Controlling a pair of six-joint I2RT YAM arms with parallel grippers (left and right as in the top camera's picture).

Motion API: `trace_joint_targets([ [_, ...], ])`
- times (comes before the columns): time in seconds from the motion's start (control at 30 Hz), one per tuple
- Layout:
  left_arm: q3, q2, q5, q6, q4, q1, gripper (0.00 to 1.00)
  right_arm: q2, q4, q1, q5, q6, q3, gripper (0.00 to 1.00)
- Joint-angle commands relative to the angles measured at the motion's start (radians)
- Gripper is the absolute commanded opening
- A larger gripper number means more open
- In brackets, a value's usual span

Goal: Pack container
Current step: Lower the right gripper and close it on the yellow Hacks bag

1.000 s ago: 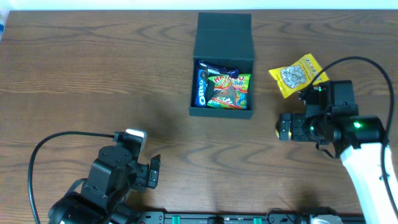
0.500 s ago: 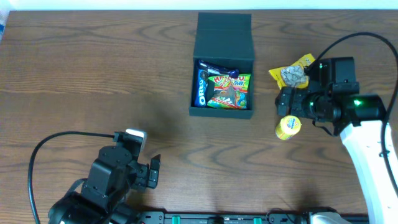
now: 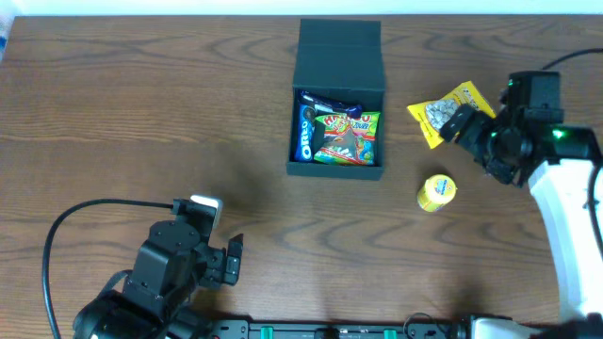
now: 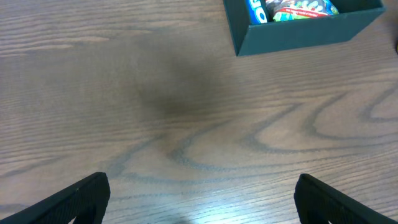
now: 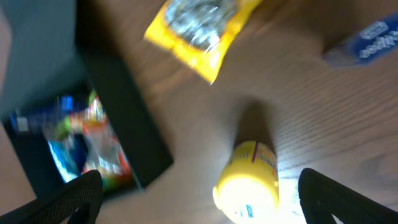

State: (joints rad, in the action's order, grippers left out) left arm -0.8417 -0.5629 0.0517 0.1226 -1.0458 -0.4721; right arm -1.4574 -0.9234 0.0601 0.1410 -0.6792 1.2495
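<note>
Next, my right gripper goes to the yellow packet's middle (image 3: 449, 108) (image 5: 217, 12), by its silver patch, and closes there.
The container (image 3: 337, 168), a dark teal box with its flap lid (image 3: 339, 49) standing open, holds an Oreo packet (image 3: 305, 132) and a green and red snack packet (image 3: 349, 139). To its right lie a yellow packet (image 3: 443, 113) and a small yellow can (image 3: 436, 192). My right gripper (image 3: 464, 127) hovers open over the yellow packet's right end. In the right wrist view the can (image 5: 249, 183) sits below the open right gripper (image 5: 202, 208), untouched, with the packet (image 5: 199, 28) and container (image 5: 112, 130) beyond. My left gripper (image 3: 233, 261) is open and empty near the front edge.
A blue wrapper (image 5: 373, 40) lies at the right wrist view's upper right. In the left wrist view the container's corner (image 4: 298, 34) is far ahead of the left gripper (image 4: 202, 208), with bare wood between. A black cable (image 3: 85, 212) loops at the front left.
My right gripper has risen from the yellow can and moved back and right, over the yellow packet. The can stays on the table. The left arm has not moved.
</note>
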Motion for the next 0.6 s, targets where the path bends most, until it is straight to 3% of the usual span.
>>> trace_joint_targets([
  [0.0, 0.002, 0.002, 0.0, -0.011, -0.001, 0.005, 0.96, -0.084, 0.008, 0.038, -0.002, -0.225, 0.059, 0.99],
  [0.33, 0.002, 0.002, 0.0, -0.011, -0.001, 0.005, 0.96, -0.437, 0.003, 0.043, 0.032, -0.322, 0.409, 0.99],
  [0.57, 0.002, 0.002, 0.0, -0.011, -0.001, 0.005, 0.96, -0.56, 0.007, 0.043, 0.07, -0.503, 0.484, 0.99],
])
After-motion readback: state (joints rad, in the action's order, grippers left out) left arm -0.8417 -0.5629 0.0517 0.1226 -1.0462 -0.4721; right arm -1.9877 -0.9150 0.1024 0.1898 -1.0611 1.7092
